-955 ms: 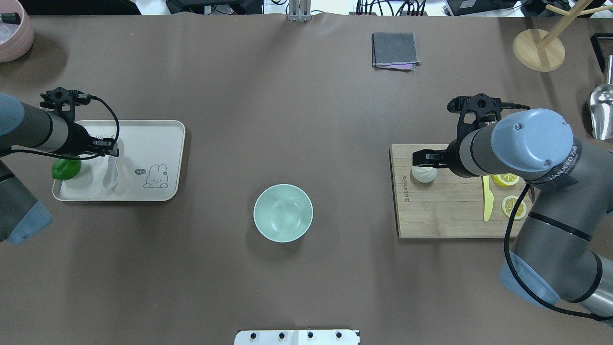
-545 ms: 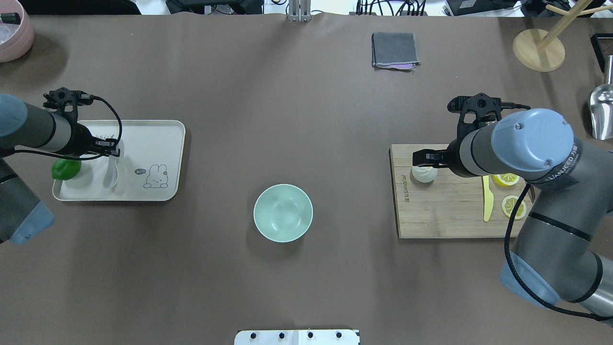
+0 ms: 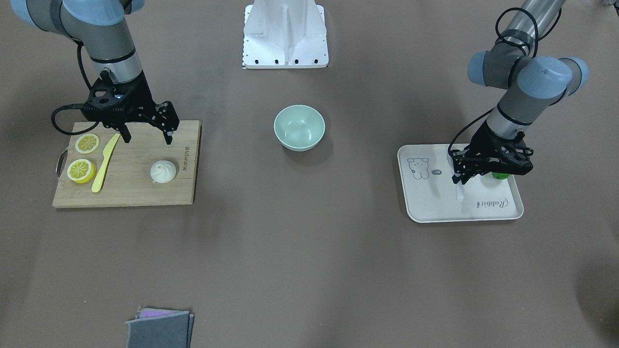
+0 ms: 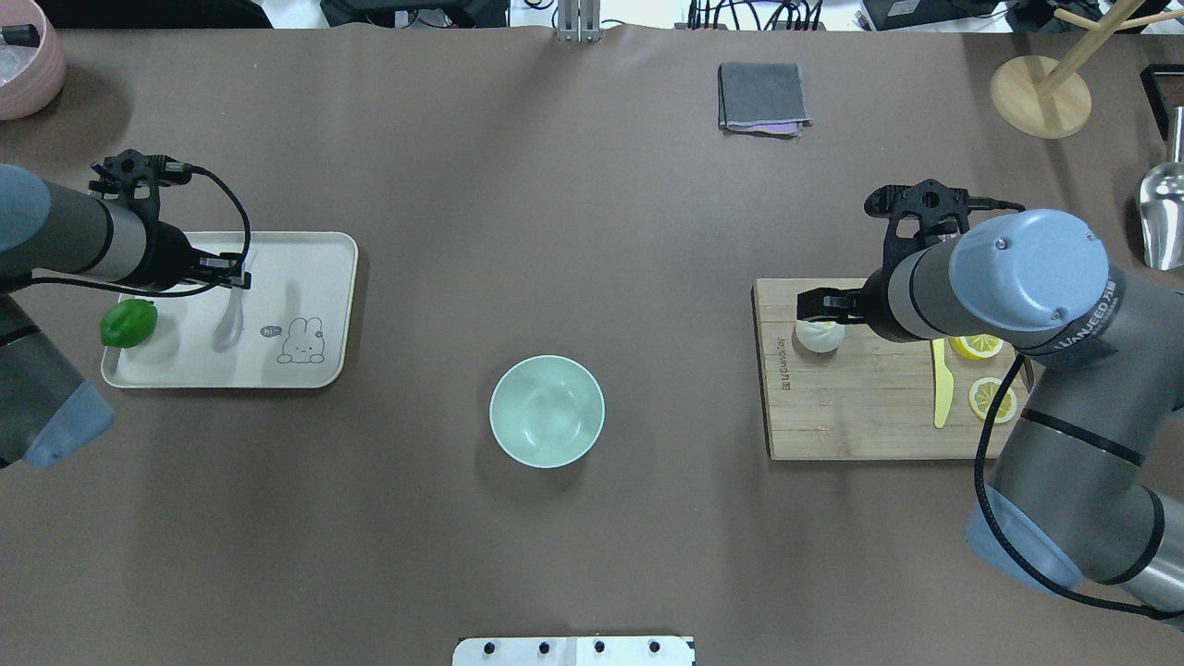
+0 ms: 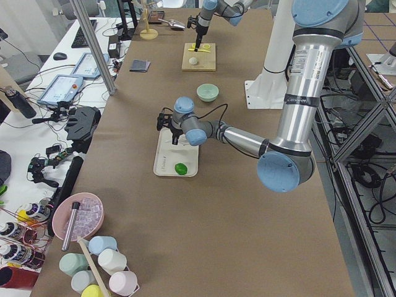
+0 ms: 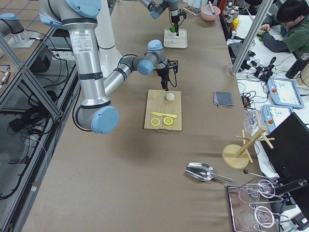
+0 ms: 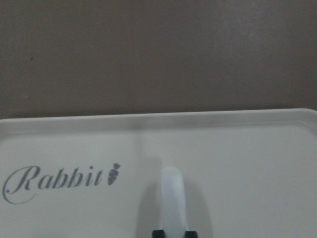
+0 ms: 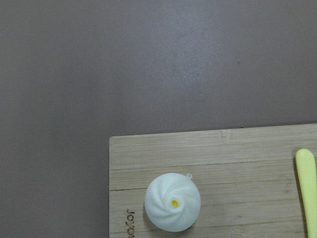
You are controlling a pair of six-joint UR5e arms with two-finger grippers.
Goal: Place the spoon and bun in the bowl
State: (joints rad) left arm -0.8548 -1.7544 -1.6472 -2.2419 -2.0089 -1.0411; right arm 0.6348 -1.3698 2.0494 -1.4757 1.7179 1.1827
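My left gripper is going to the empty mint-green bowl (image 3: 301, 127) in the middle of the table. It will let go of the white spoon above that bowl.
The white spoon (image 4: 228, 322) is in my left gripper (image 4: 233, 277), which is shut on its handle over the cream tray (image 4: 314, 250). The left wrist view shows the handle (image 7: 173, 198) sticking out past the fingertips, its shadow on the tray. The white pleated bun (image 4: 820, 335) sits on the wooden board's (image 4: 851, 416) left end. My right gripper (image 3: 147, 137) hovers above it, open and empty. The bun lies low in the right wrist view (image 8: 173, 202). The mint-green bowl (image 4: 547, 411) stands empty mid-table between the arms.
A green fruit (image 4: 128, 323) lies on the tray's left end. A yellow knife (image 4: 941, 384) and two lemon slices (image 4: 992, 398) lie on the board's right part. A grey cloth (image 4: 762, 96), a wooden stand (image 4: 1041, 96) and a metal scoop (image 4: 1164, 217) are at the back.
My left gripper has moved toward the table's far side and slightly right, carrying the spoon with it. The right arm and the bun have not moved.
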